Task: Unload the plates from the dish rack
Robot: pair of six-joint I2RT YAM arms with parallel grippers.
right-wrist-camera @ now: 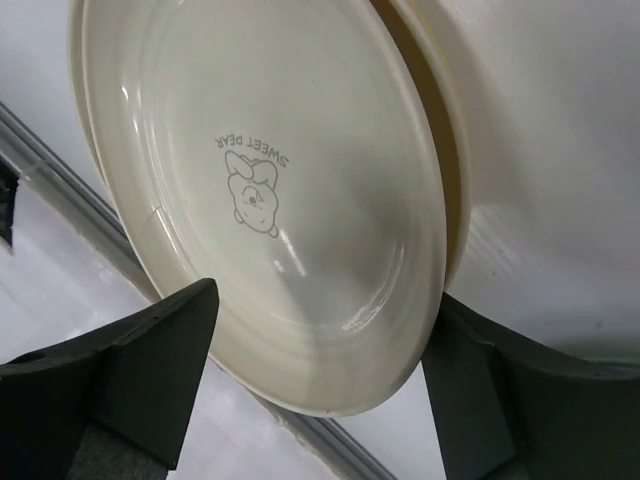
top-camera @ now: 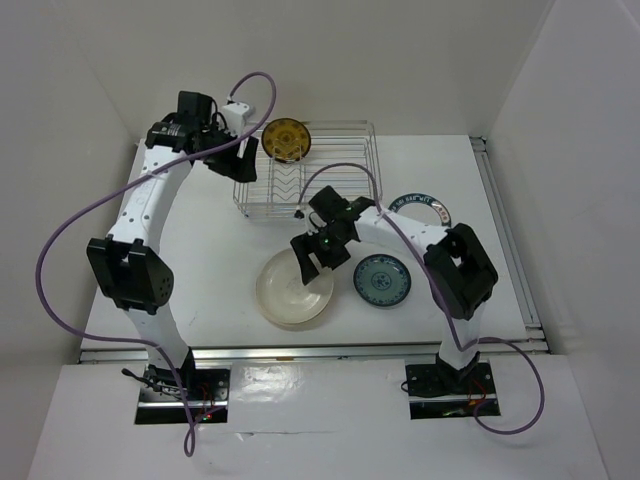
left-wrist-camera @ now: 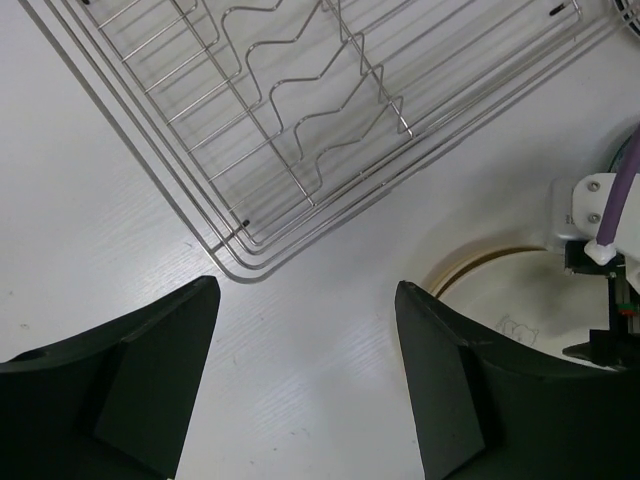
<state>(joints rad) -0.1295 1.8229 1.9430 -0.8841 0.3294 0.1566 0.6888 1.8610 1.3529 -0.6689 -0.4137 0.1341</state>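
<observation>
The top plate is off-centre, showing the lower plate's edge, so my right gripper will take the top plate's rim (right-wrist-camera: 437, 262) and nudge it into line.
The dish rack (top-camera: 320, 180) stands at the back middle of the table, with a yellow-brown patterned plate (top-camera: 287, 138) upright in its far left corner. My left gripper (top-camera: 243, 152) is open and empty beside the rack's left side; in its wrist view the gripper (left-wrist-camera: 305, 290) hangs over bare table just off the rack's corner (left-wrist-camera: 240, 255). My right gripper (top-camera: 311, 260) is open over two stacked cream plates (top-camera: 290, 300). In the right wrist view the gripper (right-wrist-camera: 322, 295) straddles the top plate (right-wrist-camera: 260, 150), printed with a bear, which lies on the lower plate (right-wrist-camera: 452, 170).
A blue-patterned plate (top-camera: 381, 280) lies flat right of the cream stack. A white plate with a dark rim (top-camera: 425, 207) lies behind the right arm, partly hidden. The cream stack also shows in the left wrist view (left-wrist-camera: 500, 290). White walls enclose the table.
</observation>
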